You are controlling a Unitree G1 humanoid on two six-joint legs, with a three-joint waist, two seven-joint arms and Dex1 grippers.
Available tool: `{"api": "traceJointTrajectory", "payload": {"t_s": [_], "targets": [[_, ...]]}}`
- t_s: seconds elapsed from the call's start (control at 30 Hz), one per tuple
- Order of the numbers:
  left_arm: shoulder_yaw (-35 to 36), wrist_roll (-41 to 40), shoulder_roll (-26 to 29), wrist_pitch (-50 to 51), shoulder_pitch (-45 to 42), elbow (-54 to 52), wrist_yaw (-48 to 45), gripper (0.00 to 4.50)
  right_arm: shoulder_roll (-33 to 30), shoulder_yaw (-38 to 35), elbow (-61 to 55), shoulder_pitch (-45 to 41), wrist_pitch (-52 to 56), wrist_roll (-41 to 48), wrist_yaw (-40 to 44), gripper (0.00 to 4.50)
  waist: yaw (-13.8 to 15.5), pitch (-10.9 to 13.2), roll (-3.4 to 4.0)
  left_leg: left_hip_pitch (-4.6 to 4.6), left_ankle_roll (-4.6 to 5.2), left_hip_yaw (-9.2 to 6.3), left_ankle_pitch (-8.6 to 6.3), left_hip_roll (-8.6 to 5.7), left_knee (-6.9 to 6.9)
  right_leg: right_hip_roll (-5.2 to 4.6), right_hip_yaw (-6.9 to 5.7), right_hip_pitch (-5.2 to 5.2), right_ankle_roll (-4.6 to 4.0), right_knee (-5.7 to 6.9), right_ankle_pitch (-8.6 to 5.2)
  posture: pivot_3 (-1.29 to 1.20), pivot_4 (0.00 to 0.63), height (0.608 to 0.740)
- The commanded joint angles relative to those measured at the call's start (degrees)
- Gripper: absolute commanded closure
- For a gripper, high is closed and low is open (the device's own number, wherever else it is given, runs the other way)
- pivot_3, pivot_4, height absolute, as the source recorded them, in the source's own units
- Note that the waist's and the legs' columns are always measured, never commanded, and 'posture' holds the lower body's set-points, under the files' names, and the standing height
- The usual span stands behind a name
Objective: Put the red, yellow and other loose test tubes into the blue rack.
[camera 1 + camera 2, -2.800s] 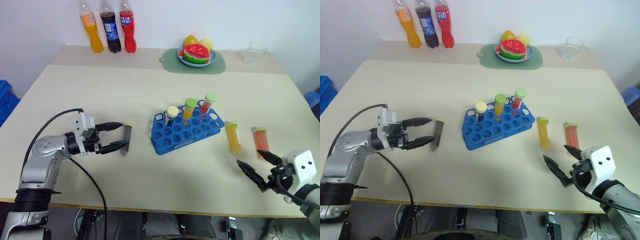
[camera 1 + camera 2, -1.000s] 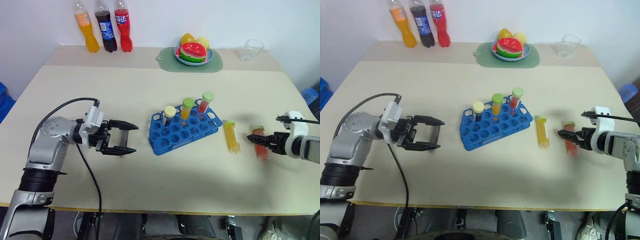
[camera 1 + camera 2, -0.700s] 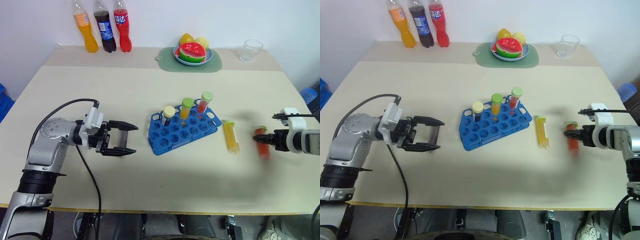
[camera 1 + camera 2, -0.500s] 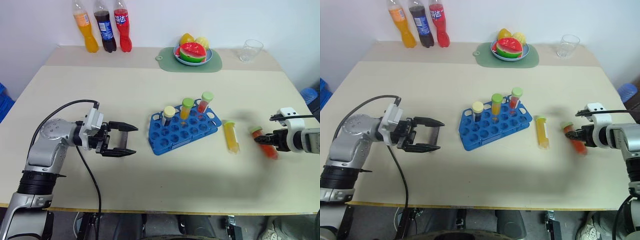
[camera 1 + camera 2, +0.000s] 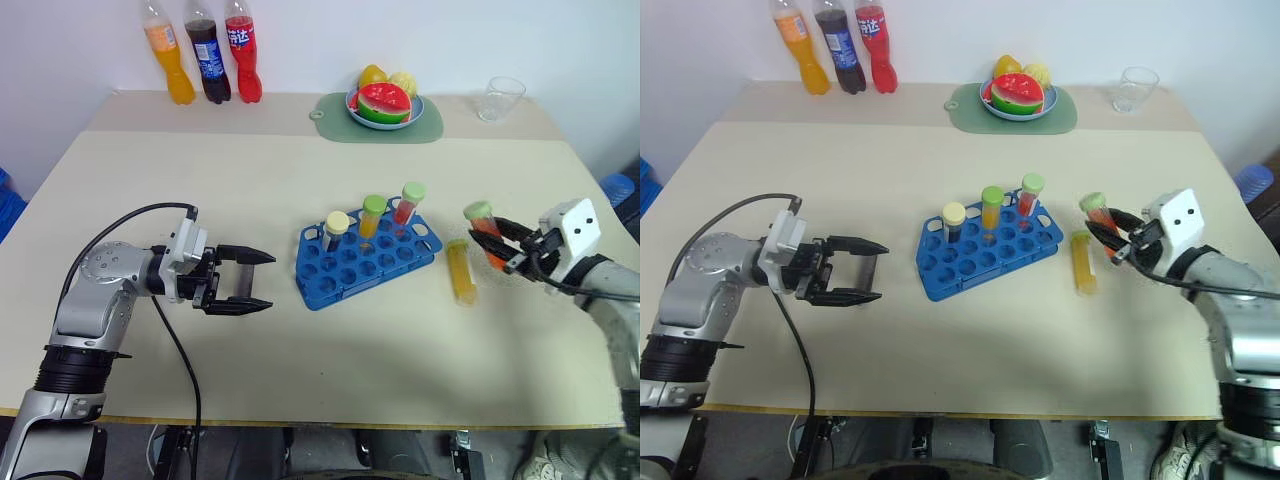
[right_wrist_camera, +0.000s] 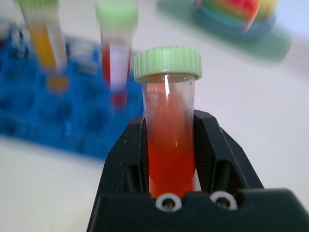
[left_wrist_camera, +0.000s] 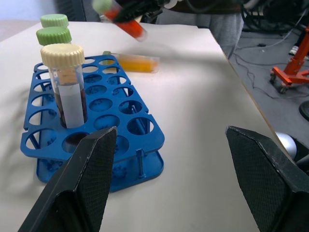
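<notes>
I should release the red test tube from my right gripper into the blue rack's end hole (image 5: 423, 245) (image 6: 126, 116) that is nearest the yellow tube lying down.
The blue rack (image 5: 370, 262) sits mid-table holding three upright tubes: a cream-capped dark one (image 5: 338, 228), a green-capped yellow one (image 5: 373, 213) and a green-capped red one (image 5: 410, 200). My right gripper (image 5: 497, 245) is shut on a red test tube (image 5: 480, 215) with a green cap, held tilted above the table just right of the rack. A yellow test tube (image 5: 460, 272) lies flat between the rack and that gripper. Left of the rack, my left gripper (image 5: 255, 281) stands open and low over the table. A dark tube (image 5: 871, 270) lies partly hidden between its fingers.
Three soda bottles (image 5: 208, 55) stand at the back left. A plate of fruit (image 5: 387, 105) on a green mat and a clear cup (image 5: 500, 98) are along the back. A black cable loops from the left arm.
My right gripper closed on the red tube, lifted it off the table and carried it left toward the rack, turning it more upright. The left gripper stayed put.
</notes>
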Motion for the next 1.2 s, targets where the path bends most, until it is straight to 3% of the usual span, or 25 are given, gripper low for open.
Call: {"api": "traceJointTrajectory", "payload": {"t_s": [0.03, 0.4, 1.2], "targets": [[0.5, -0.3, -0.2, -0.9, -2.1, 1.0, -0.5, 0.79, 4.6, 0.2, -3.4, -1.0, -7.2, -1.2, -3.9, 3.70, 0.0, 0.0, 0.00, 0.00, 0.00, 0.00, 0.00, 0.00, 0.00, 0.00, 0.00, 0.00, 0.00, 0.01, 0.00, 0.00, 0.150, 0.740], [0.3, 0.2, -0.9, -1.7, -4.8, 4.3, -1.4, 0.79, 19.6, 6.1, -1.5, -2.4, -15.3, -2.9, -12.4, 3.70, 0.0, 0.0, 0.01, 0.01, -0.02, -0.01, 0.02, -0.01, 0.00, 0.00, -0.02, -0.02, -0.01, 0.09, 0.00, 0.00, 0.150, 0.740], [1.3, -0.5, -0.4, -1.2, -3.0, 2.5, 0.4, 0.79, 27.1, 10.4, 19.4, -5.0, -33.2, -8.2, -15.9, 3.70, -0.1, 0.0, -0.01, 0.14, -0.09, 0.00, 0.06, -0.01, 0.01, -0.01, -0.01, 0.07, -0.02, 0.18, 0.00, 0.00, 0.150, 0.740]]}}
